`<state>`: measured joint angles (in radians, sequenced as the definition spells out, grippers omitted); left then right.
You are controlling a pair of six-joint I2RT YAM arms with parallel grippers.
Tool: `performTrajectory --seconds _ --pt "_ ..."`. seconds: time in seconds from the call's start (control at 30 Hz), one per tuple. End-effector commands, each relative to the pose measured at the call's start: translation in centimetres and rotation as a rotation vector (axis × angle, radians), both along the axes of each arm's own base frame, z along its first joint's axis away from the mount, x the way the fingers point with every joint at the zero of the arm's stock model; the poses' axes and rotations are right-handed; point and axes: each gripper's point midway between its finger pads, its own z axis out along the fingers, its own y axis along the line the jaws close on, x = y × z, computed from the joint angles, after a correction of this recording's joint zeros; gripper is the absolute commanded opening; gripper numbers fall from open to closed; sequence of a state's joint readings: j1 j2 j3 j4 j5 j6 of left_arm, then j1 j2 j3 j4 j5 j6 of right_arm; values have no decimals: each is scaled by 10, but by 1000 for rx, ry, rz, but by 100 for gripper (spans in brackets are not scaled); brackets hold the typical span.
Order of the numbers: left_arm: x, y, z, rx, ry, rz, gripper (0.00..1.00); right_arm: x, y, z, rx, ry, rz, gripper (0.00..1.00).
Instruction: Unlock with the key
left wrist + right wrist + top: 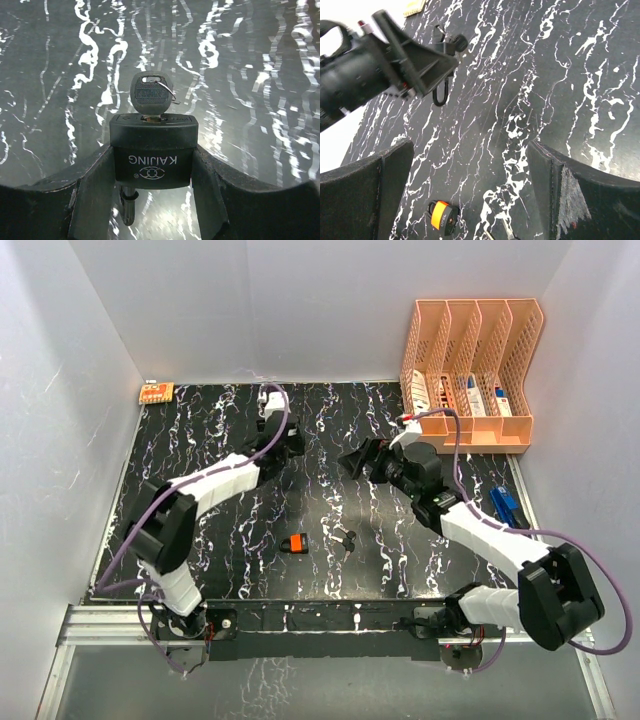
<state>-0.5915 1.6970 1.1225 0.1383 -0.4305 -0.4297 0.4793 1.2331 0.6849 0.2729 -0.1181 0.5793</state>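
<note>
The loose bunch of keys is beside the orange padlock, and my right gripper will next go to its black heads (349, 537) (515, 238) and close there.
My left gripper (152, 152) is shut on a black padlock (151, 150) marked KAIJING and holds it off the table. A black-headed key (151, 94) sits in its keyhole, and its shackle (128, 206) shows behind the body. In the top view the left gripper (290, 440) is at the middle back of the table. My right gripper (358, 458) is open and empty, a little to its right and apart from it. In the right wrist view the right gripper (470, 165) looks toward the left gripper, with the held padlock's shackle (439, 95) and the key's head (456, 42) at the upper left.
An orange padlock (293, 543) and a loose bunch of keys (348, 538) lie on the black marbled table (330, 570) near the front middle. An orange file rack (470, 370) stands at the back right, a blue object (505, 505) at the right edge, and a small orange item (155, 392) at the back left.
</note>
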Motion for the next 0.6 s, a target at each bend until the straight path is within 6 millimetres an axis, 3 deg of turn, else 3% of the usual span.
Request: performTrajectory --seconds 0.0,0.13,0.33,0.57 --pt "32 32 -5 176 34 82 0 -3 -15 9 -34 -37 -40 96" --pt "49 32 -36 187 105 64 0 -8 -20 12 -37 -49 -42 97" --pt "61 14 -75 153 187 8 0 -13 -26 8 -52 -45 -49 97" --pt "58 0 -95 89 231 -18 0 -19 -26 2 -61 -29 -28 97"
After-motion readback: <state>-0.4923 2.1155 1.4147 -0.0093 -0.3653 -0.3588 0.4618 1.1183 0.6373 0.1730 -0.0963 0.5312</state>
